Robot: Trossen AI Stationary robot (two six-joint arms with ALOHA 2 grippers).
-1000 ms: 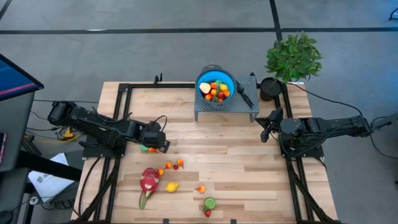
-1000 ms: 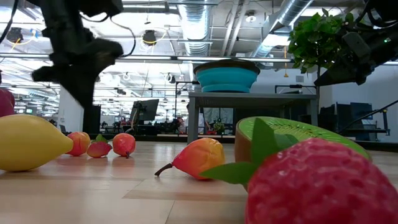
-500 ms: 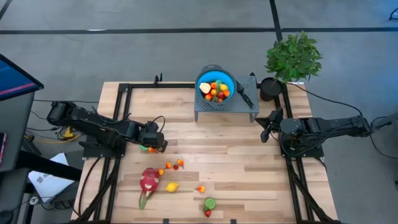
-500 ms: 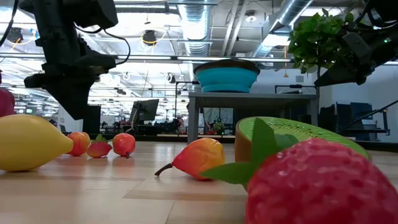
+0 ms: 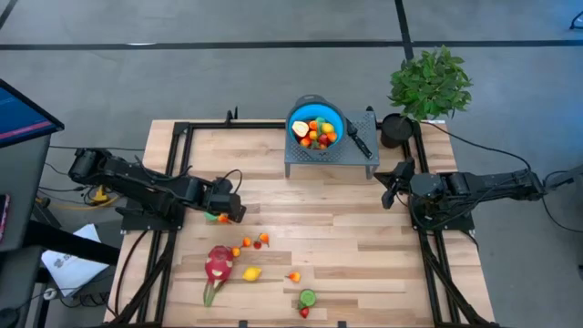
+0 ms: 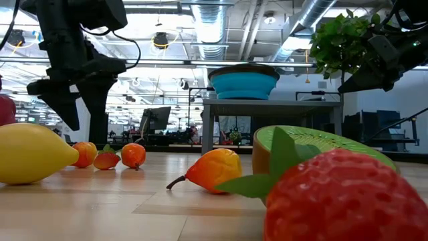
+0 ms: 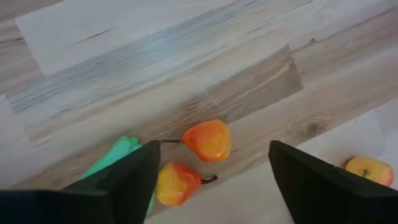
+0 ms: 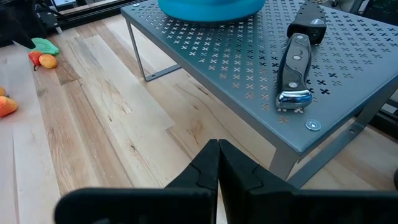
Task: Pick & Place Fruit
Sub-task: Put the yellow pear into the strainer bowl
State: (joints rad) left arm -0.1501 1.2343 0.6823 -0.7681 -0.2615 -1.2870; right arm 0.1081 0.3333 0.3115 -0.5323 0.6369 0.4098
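Note:
Next, my left gripper moves over and takes the orange fruit [image 7: 210, 140] beside it first, because the orange fruit against the green leafy piece is under that gripper's finger.
Small toy fruits lie loose on the wooden table: two orange ones [image 7: 208, 140] [image 7: 176, 183] with a green leafy piece [image 7: 115, 155] beside them, and a few more orange ones [image 5: 262, 240] a little nearer. Toward the near edge are a pink-red dragon fruit [image 5: 218, 264], a lemon [image 5: 252, 273], a green kiwi half [image 5: 308, 297] and a strawberry [image 5: 303, 312]. My left gripper [image 7: 211, 155] [image 5: 226, 210] stands open, pointing steeply down over the two orange fruits, which show between its fingers. My right gripper [image 8: 217, 149] [image 5: 390, 187] waits shut at the table's right, above the wood.
A blue bowl [image 5: 317, 125] filled with fruit stands on a grey perforated rack [image 5: 330, 157] at the far middle. A black-handled knife [image 8: 297, 68] lies on the rack beside the bowl. A potted plant [image 5: 430, 84] stands at the far right corner. Black frame rails [image 5: 178, 146] run along the table's sides.
My left gripper has opened its fingers wide while staying over the two small orange fruits. The fruits lie where they were.

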